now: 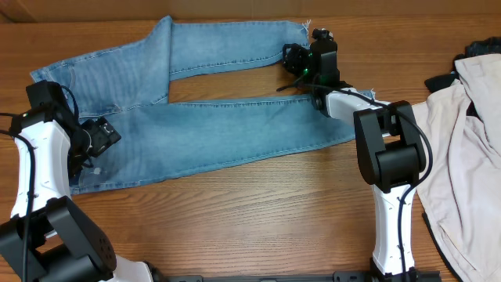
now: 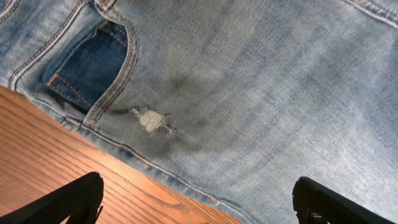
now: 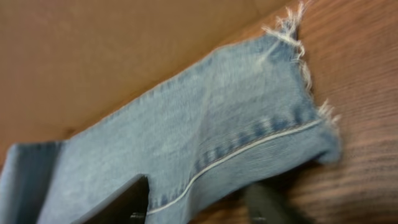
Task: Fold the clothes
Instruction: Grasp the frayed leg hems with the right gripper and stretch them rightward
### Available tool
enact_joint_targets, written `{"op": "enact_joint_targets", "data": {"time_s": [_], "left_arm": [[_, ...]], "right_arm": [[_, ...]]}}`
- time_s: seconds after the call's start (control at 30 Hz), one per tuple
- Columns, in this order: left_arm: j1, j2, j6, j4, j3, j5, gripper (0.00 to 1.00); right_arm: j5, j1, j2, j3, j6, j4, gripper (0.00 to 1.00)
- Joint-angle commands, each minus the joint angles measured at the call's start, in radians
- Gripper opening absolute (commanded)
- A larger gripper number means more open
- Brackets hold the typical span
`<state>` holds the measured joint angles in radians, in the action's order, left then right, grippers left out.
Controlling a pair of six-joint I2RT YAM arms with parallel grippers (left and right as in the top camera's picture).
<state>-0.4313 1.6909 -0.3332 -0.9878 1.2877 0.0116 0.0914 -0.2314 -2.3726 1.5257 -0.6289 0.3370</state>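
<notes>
The far leg of the jeans bunches up into a fold near the waist, so I need to first grip the leg's frayed hem end (image 1: 300, 33) with my right gripper and pull the leg straight.
The light blue jeans (image 1: 235, 129) lie across the table with a fold in the upper part of the far leg, waist at the left and both legs running right. My left gripper (image 1: 104, 135) hovers open over the waist's near edge. The left wrist view shows its fingers (image 2: 199, 199) wide apart above the denim (image 2: 261, 87), near a dark pocket (image 2: 90, 65) and a worn patch (image 2: 151, 119). My right gripper (image 1: 292, 61) is at the frayed hem end of the far leg. In the right wrist view its fingers (image 3: 199, 199) hold the leg's seamed edge (image 3: 211, 124), one above and one beneath, with the edge raised off the wood.
A cream-beige garment (image 1: 470, 141) lies heaped at the right edge, with a small black cloth (image 1: 442, 81) at its upper left. Bare wooden table (image 1: 258, 219) lies in front of the jeans. A brown wall borders the far side.
</notes>
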Motion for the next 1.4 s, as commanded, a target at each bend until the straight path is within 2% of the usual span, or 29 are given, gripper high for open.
{"op": "enact_joint_targets", "data": {"time_s": [0.0,0.07,0.2,0.43,0.63,0.93,1.0,1.13,1.17,1.23,1.37], "left_arm": [[0.007,0.003,0.019,-0.009,0.000,-0.005,1.00],[0.007,0.003,0.019,-0.013,0.000,-0.005,1.00],[0.007,0.003,0.019,-0.013,0.000,-0.005,1.00],[0.007,0.003,0.020,-0.010,0.000,-0.001,1.00],[0.007,0.003,0.024,0.001,0.000,-0.001,1.00],[0.007,0.003,0.042,0.016,0.000,-0.002,1.00],[0.007,0.003,0.043,0.019,0.000,-0.001,1.00],[0.007,0.003,0.077,0.024,0.000,-0.001,1.00],[0.007,0.003,0.076,0.023,0.000,-0.001,1.00],[0.007,0.003,0.076,0.023,0.000,-0.001,1.00],[0.007,0.003,0.076,0.017,0.000,-0.002,1.00]], "right_arm": [[-0.055,0.000,-0.013,0.006,-0.050,0.013,0.29],[-0.064,0.000,-0.013,0.006,-0.050,0.014,0.16],[-0.069,0.002,-0.013,0.006,-0.050,0.010,0.04],[-0.058,0.059,0.000,0.006,-0.045,-0.038,0.04],[-0.052,0.196,0.116,0.006,0.127,-0.275,0.04],[-0.090,0.352,0.211,0.006,0.141,-0.609,0.04],[-0.090,0.361,0.211,0.006,0.170,-0.659,0.12],[-0.095,0.363,0.214,0.006,0.234,-0.763,0.13],[-0.095,0.364,0.220,0.006,0.234,-0.784,0.21],[-0.094,0.367,0.248,0.006,0.235,-0.806,0.26],[-0.094,0.367,0.336,0.006,0.251,-0.872,0.29]]}}
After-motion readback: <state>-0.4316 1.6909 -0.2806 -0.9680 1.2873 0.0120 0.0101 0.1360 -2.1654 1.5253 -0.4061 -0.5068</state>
